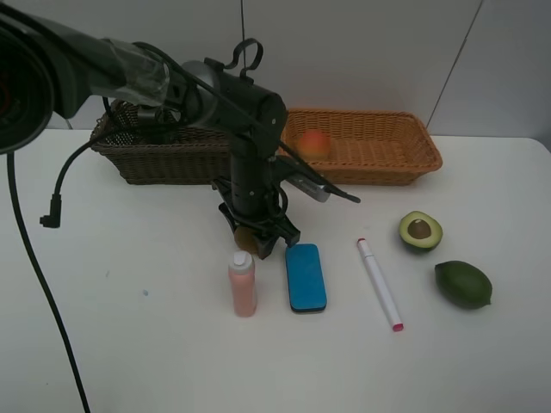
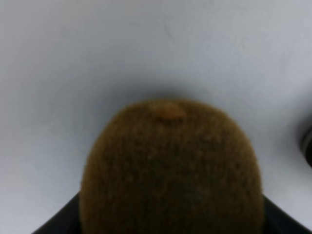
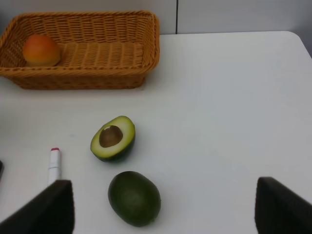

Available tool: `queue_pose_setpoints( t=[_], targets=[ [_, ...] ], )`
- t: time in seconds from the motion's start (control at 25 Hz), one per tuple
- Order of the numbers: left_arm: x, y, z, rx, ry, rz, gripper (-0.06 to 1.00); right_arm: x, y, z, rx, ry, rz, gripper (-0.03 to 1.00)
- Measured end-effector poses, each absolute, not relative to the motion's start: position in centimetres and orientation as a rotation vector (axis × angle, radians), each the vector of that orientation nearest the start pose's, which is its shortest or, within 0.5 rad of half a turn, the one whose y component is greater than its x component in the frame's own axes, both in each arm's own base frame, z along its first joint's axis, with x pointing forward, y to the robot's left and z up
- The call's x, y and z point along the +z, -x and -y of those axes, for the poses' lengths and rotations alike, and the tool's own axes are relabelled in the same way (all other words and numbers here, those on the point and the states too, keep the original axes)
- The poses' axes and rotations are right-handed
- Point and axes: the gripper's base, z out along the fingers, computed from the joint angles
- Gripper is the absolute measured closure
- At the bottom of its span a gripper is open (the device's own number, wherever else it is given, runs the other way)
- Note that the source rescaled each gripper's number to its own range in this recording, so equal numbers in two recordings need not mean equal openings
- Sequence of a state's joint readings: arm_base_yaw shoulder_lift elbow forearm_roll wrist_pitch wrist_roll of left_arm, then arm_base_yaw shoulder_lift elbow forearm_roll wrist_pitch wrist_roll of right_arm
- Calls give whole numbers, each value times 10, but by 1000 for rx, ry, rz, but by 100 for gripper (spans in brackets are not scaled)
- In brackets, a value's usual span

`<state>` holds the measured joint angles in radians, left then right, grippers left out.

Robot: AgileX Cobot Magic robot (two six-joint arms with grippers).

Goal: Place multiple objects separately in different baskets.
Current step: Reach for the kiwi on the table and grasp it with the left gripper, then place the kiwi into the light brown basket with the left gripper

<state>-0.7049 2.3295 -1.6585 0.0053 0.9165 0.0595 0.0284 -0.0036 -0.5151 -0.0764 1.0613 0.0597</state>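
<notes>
The robot's left gripper should release the brown kiwi in the light basket [image 1: 355, 152], next to the orange-red fruit.
My left gripper [image 1: 258, 239] is down at the table's middle, shut on the brown kiwi [image 1: 245, 240], which fills the left wrist view [image 2: 170, 170]. In front of it stand the small pink bottle [image 1: 242, 284] and the blue eraser [image 1: 306, 277]. The white-pink marker [image 1: 380, 284], halved avocado [image 1: 420, 231] and whole green avocado [image 1: 463, 284] lie to the right. The orange-red fruit [image 1: 314, 144] sits in the light basket [image 1: 387, 155]. The dark basket [image 1: 155, 155] is at the back left. The pump bottle is hidden. My right gripper [image 3: 165, 200] is open above the avocados.
A black cable [image 1: 53, 206] hangs down over the table's left side. The left arm [image 1: 250, 120] crosses over the dark basket and the gap between the baskets. A wall stands right behind both baskets.
</notes>
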Motion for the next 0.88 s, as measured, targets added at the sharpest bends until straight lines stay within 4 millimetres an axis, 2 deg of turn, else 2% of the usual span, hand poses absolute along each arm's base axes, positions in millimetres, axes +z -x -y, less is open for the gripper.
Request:
queue_pose_setpoints(
  t=[0.08,0.16,0.36,0.48,0.6,0.8,0.88],
  targets=[
    [100,-345,293,-26,-1151,-2844,53,282,7,6,-35,-36,-2024,5],
    [121,-354,300,-55,-1126,-2789,53,282,7,6,-35,-36,-2024,5],
    [201,-385,328,-198,-977,-2549,53,282,7,6,-35,-36,-2024,5],
    [228,-399,339,-267,-874,-2448,53,282,7,6,-35,-36,-2024,5],
    [226,-415,347,-311,-801,-2381,53,282,7,6,-35,-36,-2024,5],
    [188,-430,356,-329,-763,-2341,53,282,7,6,-35,-36,-2024,5],
    [179,-434,359,-341,-753,-2317,53,282,7,6,-35,-36,-2024,5]
  ],
)
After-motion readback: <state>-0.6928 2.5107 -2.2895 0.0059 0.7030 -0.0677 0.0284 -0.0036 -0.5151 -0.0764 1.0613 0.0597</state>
